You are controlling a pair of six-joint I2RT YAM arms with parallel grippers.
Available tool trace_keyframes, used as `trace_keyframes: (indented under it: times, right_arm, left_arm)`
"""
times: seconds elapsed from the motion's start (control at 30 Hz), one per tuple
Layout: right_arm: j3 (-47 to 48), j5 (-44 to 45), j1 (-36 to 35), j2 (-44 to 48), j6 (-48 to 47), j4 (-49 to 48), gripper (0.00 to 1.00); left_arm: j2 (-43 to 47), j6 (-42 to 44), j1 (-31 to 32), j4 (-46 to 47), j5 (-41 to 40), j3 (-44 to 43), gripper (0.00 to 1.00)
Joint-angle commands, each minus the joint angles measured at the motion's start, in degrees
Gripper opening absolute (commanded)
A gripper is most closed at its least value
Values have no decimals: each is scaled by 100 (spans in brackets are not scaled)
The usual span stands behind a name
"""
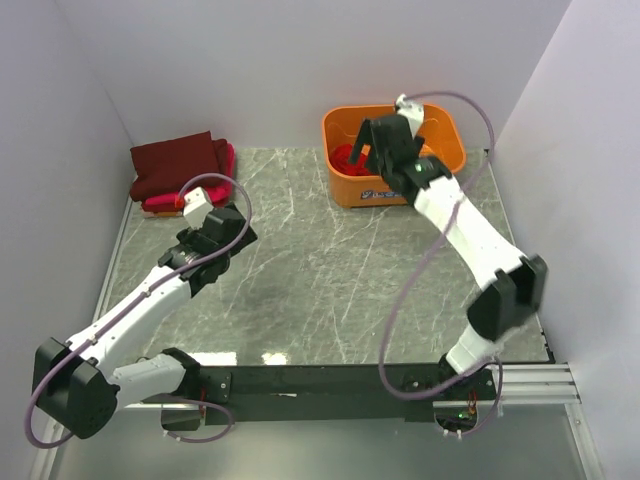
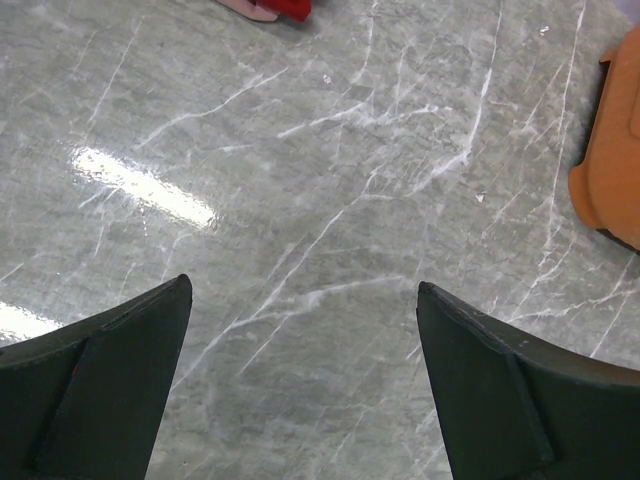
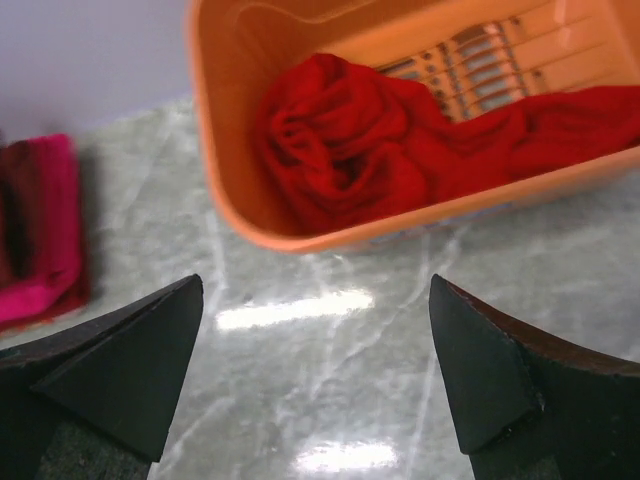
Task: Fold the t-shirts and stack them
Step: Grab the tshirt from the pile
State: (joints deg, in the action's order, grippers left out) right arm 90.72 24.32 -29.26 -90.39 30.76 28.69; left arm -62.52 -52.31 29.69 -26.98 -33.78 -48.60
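Observation:
The near folds (image 1: 358, 168) (image 3: 345, 187) of the bright red t-shirt's bunched end, just inside the near side of the orange basket, should be grabbed next by my right gripper.
A crumpled bright red t-shirt (image 1: 348, 158) (image 3: 350, 140) lies in the orange basket (image 1: 445, 130) (image 3: 225, 140) at the back right. At the back left a folded dark maroon t-shirt (image 1: 178, 160) lies on a folded hot pink t-shirt (image 1: 165, 204) (image 3: 50, 230). My right gripper (image 1: 376, 148) (image 3: 316, 280) hangs open and empty above the basket's near left side. Near the folded stack, my left gripper (image 1: 230, 233) (image 2: 305, 284) is open over bare marble table (image 2: 320, 200), holding nothing. A scrap of the stack (image 2: 280, 8) shows at the top edge of the left wrist view.
White walls (image 1: 300, 50) close the table in at the back and both sides. A black rail (image 1: 320, 380) with the arm bases runs along the near edge. The basket's corner (image 2: 612, 170) is at the right of the left wrist view.

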Motion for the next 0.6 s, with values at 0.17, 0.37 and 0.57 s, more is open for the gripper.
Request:
trace_keyframes:
  times: [0.17, 0.37, 0.57]
  right_arm:
    - [3134, -225, 894, -2341, -501, 1894, 100]
    - [4261, -893, 1422, -3458, -1028, 1729, 99]
    - [4235, -1595, 1493, -3933, -1389, 1210, 100]
  left_arm:
    - [-304, -77, -174, -220, 47, -484, 99]
    - [-533, -33, -289, -193, 266, -554, 99]
    - [-902, 37, -438, -193, 512, -730, 100]
